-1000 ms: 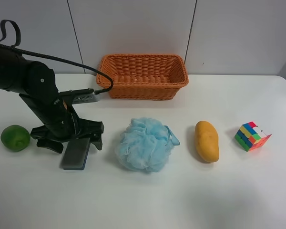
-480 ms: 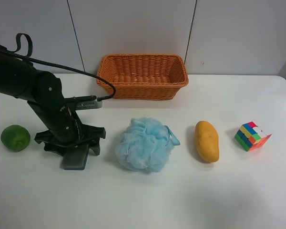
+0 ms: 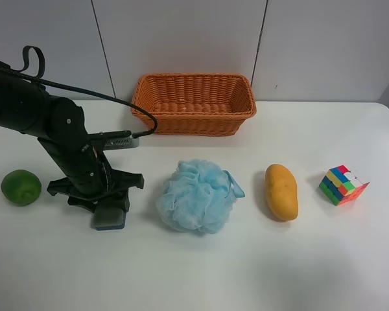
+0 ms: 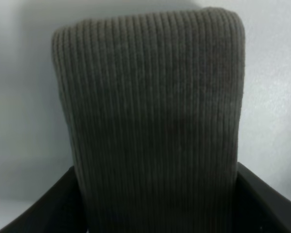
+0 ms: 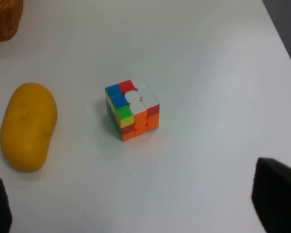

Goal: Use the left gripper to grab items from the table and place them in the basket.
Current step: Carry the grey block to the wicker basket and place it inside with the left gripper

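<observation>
The grey block will go down inside the basket point(image 3: 181, 103) near the basket's front side, towards the black cable, where I need to let go of it with my left gripper.
My left gripper point(image 3: 107, 202) is down on the table point(image 3: 246, 265), and its jaws stand around the grey block with the blue base point(image 3: 110, 219). In the left wrist view the ribbed grey block point(image 4: 150, 121) fills the gap, and a black finger point(image 4: 48, 204) touches each side. The green fruit point(image 3: 21, 187) lies beside the arm. The light-blue pouf point(image 3: 198, 196), the mango point(image 3: 281, 192) and the puzzle cube point(image 3: 343, 184) lie in a row. The basket point(image 3: 194, 123) stands behind them and looks empty. My right gripper point(image 5: 136, 208) is open above the cube point(image 5: 132, 109) and the mango point(image 5: 28, 126).
The table's edge runs well away from the cube, in the top right corner of the right wrist view. A corner of the basket point(image 5: 5, 19) shows there too. A grey panelled wall rises behind the basket. The black cable loops from the left arm towards the basket.
The left gripper has come down over the grey block and closed in on its sides. The block has shifted a little and shows less. Other items have not moved.
</observation>
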You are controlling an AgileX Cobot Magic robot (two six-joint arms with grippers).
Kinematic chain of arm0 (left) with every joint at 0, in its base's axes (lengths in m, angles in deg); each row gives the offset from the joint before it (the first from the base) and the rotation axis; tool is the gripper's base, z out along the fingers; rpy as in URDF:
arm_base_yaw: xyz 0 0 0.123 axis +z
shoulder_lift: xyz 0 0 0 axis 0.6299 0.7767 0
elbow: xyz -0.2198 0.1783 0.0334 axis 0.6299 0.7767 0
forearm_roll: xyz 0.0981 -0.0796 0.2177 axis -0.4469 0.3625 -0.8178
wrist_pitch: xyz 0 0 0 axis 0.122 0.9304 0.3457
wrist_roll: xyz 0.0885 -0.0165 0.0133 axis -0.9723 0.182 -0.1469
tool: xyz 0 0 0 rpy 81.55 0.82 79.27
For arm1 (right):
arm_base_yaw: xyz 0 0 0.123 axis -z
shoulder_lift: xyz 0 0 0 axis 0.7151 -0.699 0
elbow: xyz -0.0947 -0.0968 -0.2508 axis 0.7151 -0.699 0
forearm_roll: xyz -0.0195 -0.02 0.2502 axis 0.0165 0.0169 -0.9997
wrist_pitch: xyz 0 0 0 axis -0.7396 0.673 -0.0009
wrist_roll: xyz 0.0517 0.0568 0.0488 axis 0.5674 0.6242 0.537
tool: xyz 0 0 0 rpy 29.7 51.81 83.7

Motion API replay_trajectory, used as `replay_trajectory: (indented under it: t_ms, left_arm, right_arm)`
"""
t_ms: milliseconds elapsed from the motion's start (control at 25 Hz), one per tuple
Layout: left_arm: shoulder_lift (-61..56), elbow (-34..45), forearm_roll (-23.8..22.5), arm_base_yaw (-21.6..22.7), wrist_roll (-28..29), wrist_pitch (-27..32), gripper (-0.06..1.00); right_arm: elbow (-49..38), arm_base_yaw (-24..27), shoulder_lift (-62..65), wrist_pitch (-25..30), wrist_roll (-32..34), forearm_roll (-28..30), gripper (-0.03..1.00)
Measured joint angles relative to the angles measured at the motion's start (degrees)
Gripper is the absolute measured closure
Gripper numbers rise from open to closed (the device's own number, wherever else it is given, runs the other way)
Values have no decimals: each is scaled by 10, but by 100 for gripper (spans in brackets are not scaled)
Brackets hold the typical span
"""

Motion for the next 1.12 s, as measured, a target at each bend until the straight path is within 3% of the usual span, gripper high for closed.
replay_trajectory:
  t_ms: [280,440,800,1120]
  left_arm:
    - [-67,0,0,0,0,23,39]
    - [-109,-33,0,0,1,76,39]
    - [-99,-256,-34,0,-1,262,39]
    - [27,-473,-44,0,-58,327,39]
  right_arm:
    - [0,0,0,0,0,0,-3]
    - [0,0,0,0,0,0,-3]
    - [0,0,0,0,0,0,-3]
    - [0,0,0,0,0,0,-3]
